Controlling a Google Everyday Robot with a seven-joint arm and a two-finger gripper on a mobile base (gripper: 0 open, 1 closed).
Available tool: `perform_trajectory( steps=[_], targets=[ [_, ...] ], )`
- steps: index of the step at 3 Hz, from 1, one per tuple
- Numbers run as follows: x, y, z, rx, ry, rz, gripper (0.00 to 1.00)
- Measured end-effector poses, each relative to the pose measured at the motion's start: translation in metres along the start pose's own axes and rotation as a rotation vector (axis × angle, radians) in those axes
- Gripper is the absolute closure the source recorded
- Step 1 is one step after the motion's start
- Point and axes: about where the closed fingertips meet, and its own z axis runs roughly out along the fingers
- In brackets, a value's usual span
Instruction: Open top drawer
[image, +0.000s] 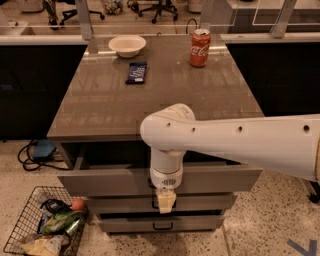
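Observation:
Next, I open my gripper's fingers, as they hang past the top drawer's handle over the second drawer, then rise and take the top drawer's handle (152, 184) before pulling farther.
The top drawer (100, 181) is the widest grey front under the table top and stands pulled out a little, with a dark gap behind it. My gripper (166, 201) hangs straight down from the white arm (240, 142) in front of the middle of this drawer front, right where its black handle is. Only a sliver of the handle (152, 183) shows beside the wrist. The cream tip of the gripper overlaps the second drawer front (210, 201). A third drawer (130, 222) with its own black handle lies below.
On the grey table top (100, 105) stand a white bowl (127, 45), a red cola can (200, 47) and a dark snack bar (136, 72). A wire basket (45, 227) of rubbish sits on the floor at the left, cables (35, 152) behind it.

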Motion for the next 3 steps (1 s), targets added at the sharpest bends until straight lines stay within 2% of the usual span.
perform_trajectory(
  steps=[1, 3],
  targets=[
    [0.000, 0.000, 0.000, 0.000, 0.000, 0.000, 0.00],
    [0.004, -0.002, -0.019, 0.030, 0.032, 0.002, 0.00]
  ],
)
